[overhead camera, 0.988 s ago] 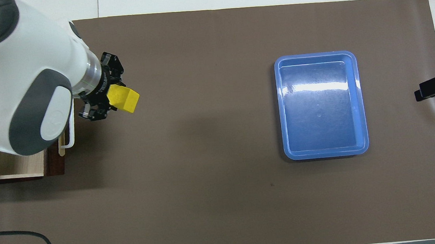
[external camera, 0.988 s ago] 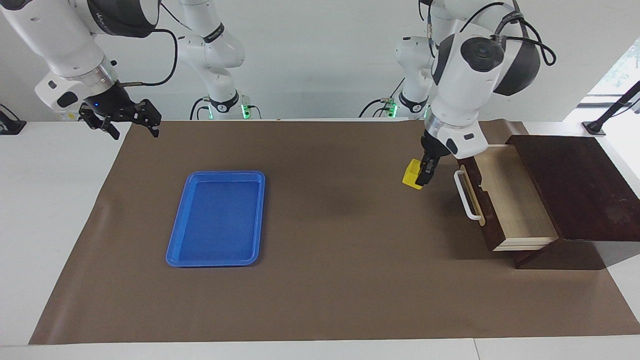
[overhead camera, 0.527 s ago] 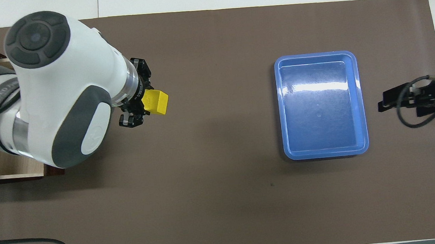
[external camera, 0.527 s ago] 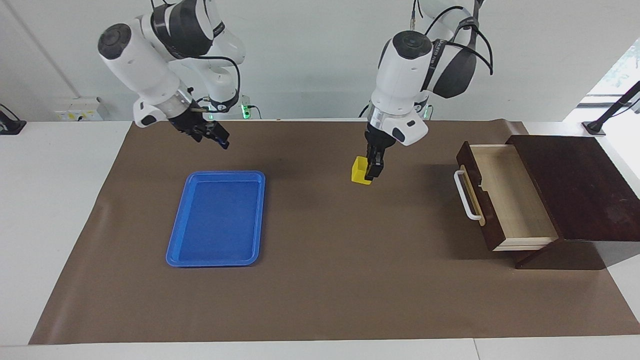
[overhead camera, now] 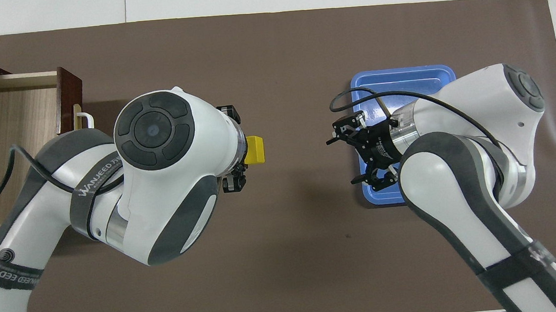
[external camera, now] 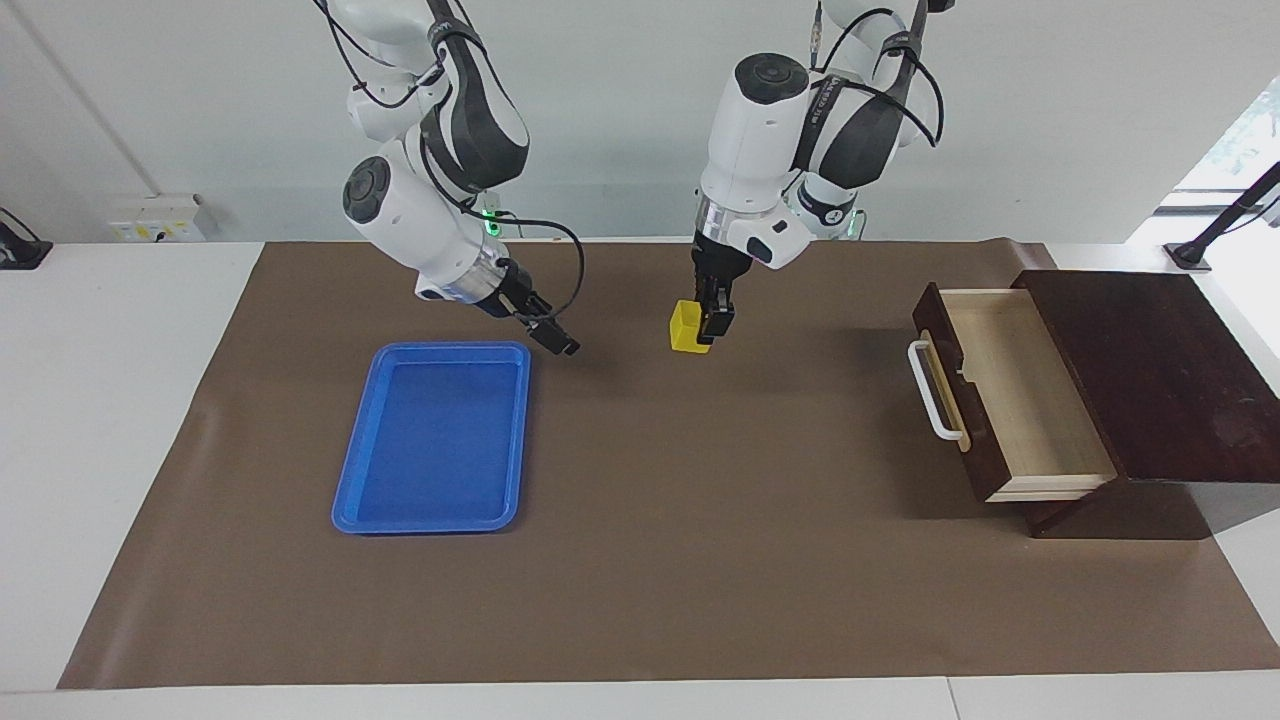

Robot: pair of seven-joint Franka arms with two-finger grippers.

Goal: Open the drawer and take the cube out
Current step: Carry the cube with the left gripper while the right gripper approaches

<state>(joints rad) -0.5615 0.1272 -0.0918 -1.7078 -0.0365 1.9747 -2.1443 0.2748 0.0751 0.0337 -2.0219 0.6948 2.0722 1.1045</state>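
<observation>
The robot's right gripper will close on the loose end [overhead camera: 259, 149] of the yellow cube, which sticks out from the left gripper toward the blue tray.
The yellow cube [external camera: 686, 328] hangs above the middle of the brown mat, and my left gripper [external camera: 708, 326] is shut on it from above. In the overhead view the cube [overhead camera: 256, 149] sticks out from under the left gripper [overhead camera: 247, 151]. The dark wooden drawer [external camera: 1020, 390] stands pulled out of its box at the left arm's end, its pale inside bare. My right gripper [external camera: 560, 340] is open and holds nothing. It hangs by the blue tray's corner and points toward the cube. From overhead the right gripper [overhead camera: 347, 160] shows spread jaws.
A blue tray [external camera: 435, 525] lies on the mat toward the right arm's end, partly covered by the right arm in the overhead view [overhead camera: 400, 74]. The drawer's white handle [external camera: 930, 392] juts toward the middle. The dark box [external camera: 1150, 380] sits at the mat's edge.
The left arm has carried the cube from beside the drawer toward the middle of the mat. The right arm has swung in from its end of the table to the tray's corner.
</observation>
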